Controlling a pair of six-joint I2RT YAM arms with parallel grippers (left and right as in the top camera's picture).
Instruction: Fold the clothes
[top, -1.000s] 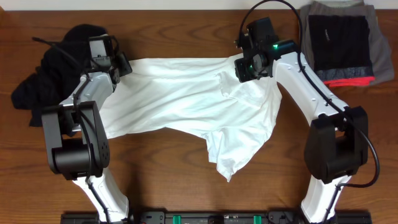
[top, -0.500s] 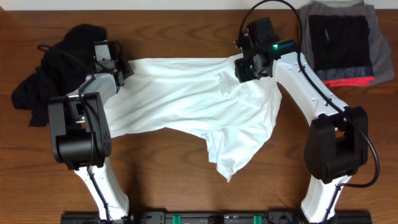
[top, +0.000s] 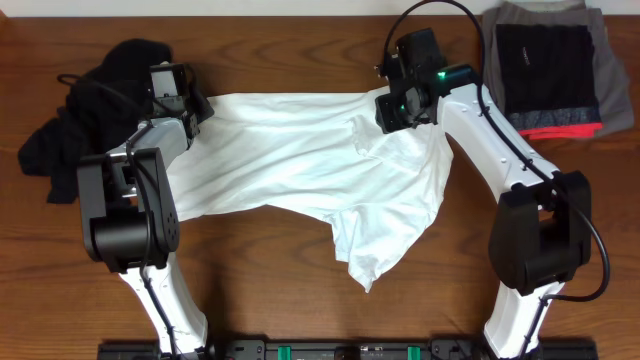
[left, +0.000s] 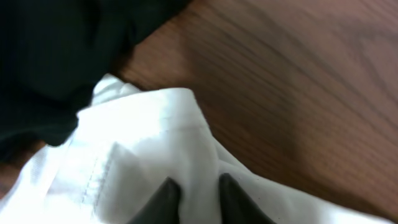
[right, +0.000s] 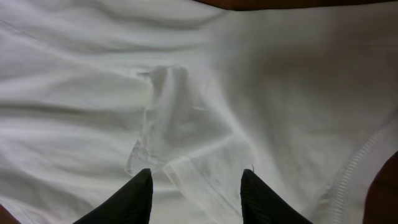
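Observation:
The left gripper is pinching a bunched fold at the white T-shirt's far corner, so it should open and take the flatter cloth just inside the hem (top: 193, 165).
The white T-shirt (top: 300, 160) lies spread and wrinkled across the middle of the table, one flap hanging toward the near edge. My left gripper (top: 197, 105) is at its far left corner. In the left wrist view the gripper (left: 198, 183) is shut on a fold of the white T-shirt (left: 149, 130), its fingers close together. My right gripper (top: 393, 112) hovers over the shirt's far right part. There its jaws (right: 198, 177) stand open over a bunched, doubled edge of the T-shirt (right: 186, 162). A black garment (top: 85, 120) lies crumpled at the far left.
A folded stack of dark and grey clothes (top: 550, 70) with a red edge sits at the far right corner. The black garment (left: 50, 50) lies right beside the left gripper's corner of the shirt. Bare wooden table (top: 250, 290) shows along the near side.
The left gripper moved a little down toward the table, then closed on the shirt's corner. The right gripper's jaws opened slightly wider and it stayed in place.

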